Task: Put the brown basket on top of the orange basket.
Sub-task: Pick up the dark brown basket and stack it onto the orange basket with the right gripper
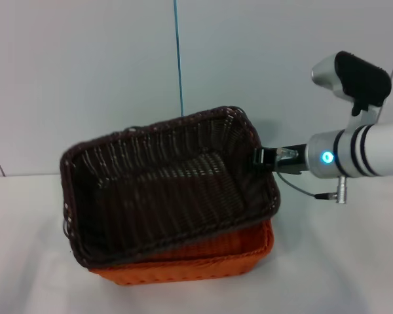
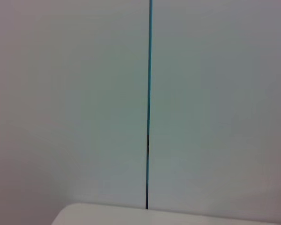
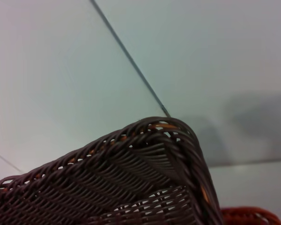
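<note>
The brown basket leaves my right gripper once nested inside the orange basket's open top (image 1: 185, 214).
The brown basket (image 1: 164, 190) sits tilted on top of the orange basket (image 1: 203, 258), skewed, with its right end higher. Only the orange basket's front wall and right corner show beneath it. My right gripper (image 1: 263, 159) reaches in from the right and is shut on the brown basket's right rim. The right wrist view shows the brown basket's braided corner (image 3: 145, 178) up close, with a bit of the orange rim (image 3: 248, 216) below it. My left gripper is out of view; its wrist view shows only the wall and a strip of the white table.
The baskets stand on a white table (image 1: 340, 261) in front of a pale wall with a thin blue vertical line (image 1: 178, 59). That line also shows in the left wrist view (image 2: 148, 117), above the table's edge (image 2: 131, 215).
</note>
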`<state>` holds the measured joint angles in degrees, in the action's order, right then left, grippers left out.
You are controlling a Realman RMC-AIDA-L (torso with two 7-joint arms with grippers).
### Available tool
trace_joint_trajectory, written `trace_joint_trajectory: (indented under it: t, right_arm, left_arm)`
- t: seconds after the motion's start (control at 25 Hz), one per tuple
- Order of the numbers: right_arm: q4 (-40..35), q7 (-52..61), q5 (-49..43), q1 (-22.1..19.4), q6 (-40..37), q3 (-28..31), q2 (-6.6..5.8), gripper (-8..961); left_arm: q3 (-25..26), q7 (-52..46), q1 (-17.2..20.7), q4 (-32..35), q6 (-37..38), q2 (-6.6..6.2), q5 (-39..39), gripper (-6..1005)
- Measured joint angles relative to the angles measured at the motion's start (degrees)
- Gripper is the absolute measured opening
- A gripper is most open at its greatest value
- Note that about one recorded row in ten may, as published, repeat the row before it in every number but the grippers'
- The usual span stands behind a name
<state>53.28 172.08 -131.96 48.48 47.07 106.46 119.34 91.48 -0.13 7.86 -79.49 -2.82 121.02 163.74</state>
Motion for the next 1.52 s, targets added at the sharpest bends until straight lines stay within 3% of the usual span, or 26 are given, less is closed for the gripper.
trace_joint_trajectory:
  t: [0.4, 0.92, 1.52]
  right_arm:
    - [1.2, 0.1, -1.0, 0.5, 4.9, 3.0, 0.2, 141]
    - [-6.0, 0.0, 4.3, -0.6, 0.3, 3.6, 0.47, 141]
    - [-6.3, 0.0, 5.5, -3.8, -2.8, 2.0, 0.55, 142]
  left_arm:
    - [1.0, 3.3, -0.5, -1.1, -2.7, 0.79, 0.0, 908]
    - [1.5, 3.9, -1.6, -1.2, -4.5, 1.32, 0.0, 908]
    - [2.2, 4.4, -2.0, -1.4, -5.5, 1.42, -0.1, 908]
